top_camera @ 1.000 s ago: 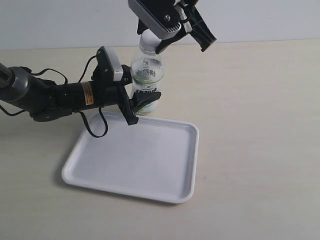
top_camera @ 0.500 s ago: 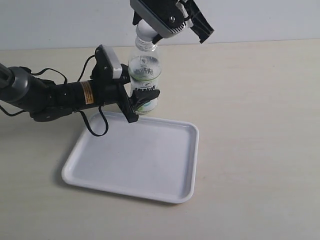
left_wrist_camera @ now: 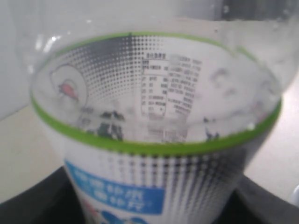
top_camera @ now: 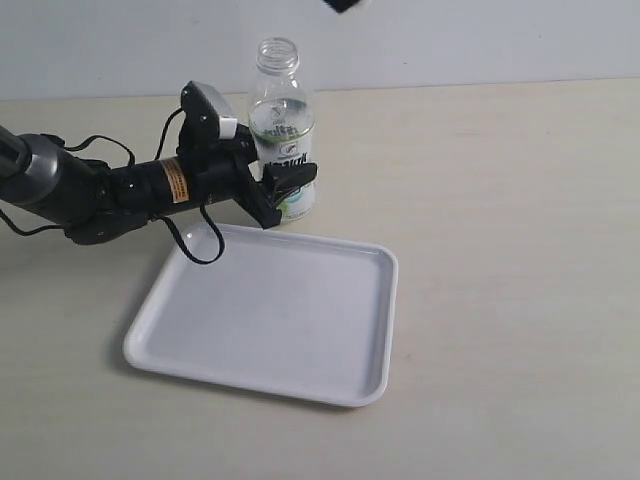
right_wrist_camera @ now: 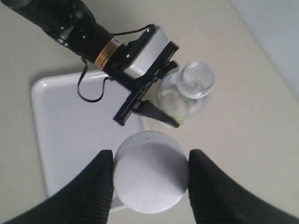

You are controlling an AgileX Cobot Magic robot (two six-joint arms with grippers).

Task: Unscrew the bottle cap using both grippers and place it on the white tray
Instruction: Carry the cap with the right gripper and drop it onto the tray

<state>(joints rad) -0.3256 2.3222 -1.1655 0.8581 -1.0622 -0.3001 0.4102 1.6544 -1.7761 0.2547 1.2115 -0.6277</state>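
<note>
The robot's right gripper needs to put the bottle cap down on the white tray (top_camera: pixel 318 312) (right_wrist_camera: pixel 96 161), between its middle and the short edge opposite the cables.
The clear bottle (top_camera: pixel 281 130) stands uncapped just behind the tray's far edge, its neck open (top_camera: pixel 277 55). My left gripper (top_camera: pixel 285 196) is shut on its lower labelled part. In the left wrist view the bottle's label (left_wrist_camera: pixel 159 121) fills the picture, with dark fingers (left_wrist_camera: pixel 32 203) at its sides. The white bottle cap (right_wrist_camera: pixel 150 173) is pinched in my right gripper (right_wrist_camera: pixel 150 157), high above the scene. From there I see the bottle (right_wrist_camera: pixel 187 91) from above, and the white tray (right_wrist_camera: pixel 70 126). In the exterior view only a black corner of the right gripper (top_camera: pixel 345 5) shows at the top edge.
The white tray (top_camera: pixel 270 315) lies on the beige table in front of the bottle, with nothing in it. The left arm (top_camera: pixel 90 190) and its cables stretch along the tray's far left side. A pale wall (top_camera: pixel 480 40) bounds the back.
The right gripper has lifted up out of the exterior view, taking the cap off the bottle. The bottle's neck is now open. The left gripper and bottle shifted slightly.
</note>
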